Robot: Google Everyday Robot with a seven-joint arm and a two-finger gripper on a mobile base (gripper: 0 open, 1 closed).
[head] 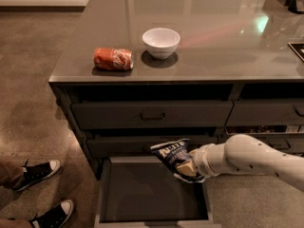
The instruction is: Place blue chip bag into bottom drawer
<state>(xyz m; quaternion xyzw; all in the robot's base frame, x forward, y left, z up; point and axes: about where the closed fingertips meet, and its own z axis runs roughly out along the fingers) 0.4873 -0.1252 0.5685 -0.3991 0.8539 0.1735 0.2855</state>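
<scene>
The robot's gripper will release the blue chip bag in the middle of the open bottom drawer's dark bottom (156, 195).
The blue chip bag (172, 156), dark blue with white lettering and a pale label, hangs in my gripper (190, 167) just above the far right part of the open bottom drawer (152, 194). The gripper is shut on the bag's lower right end. My white arm (251, 160) reaches in from the right at drawer height. The drawer is pulled out towards the camera and its dark interior shows nothing inside. The bag covers most of the gripper's fingers.
On the grey counter (213, 56) lie an orange-red soda can (113, 59) on its side and a white bowl (161, 42). Two handled drawers (152, 114) sit shut above the open one. A person's black sneakers (40, 172) stand on the floor at the left.
</scene>
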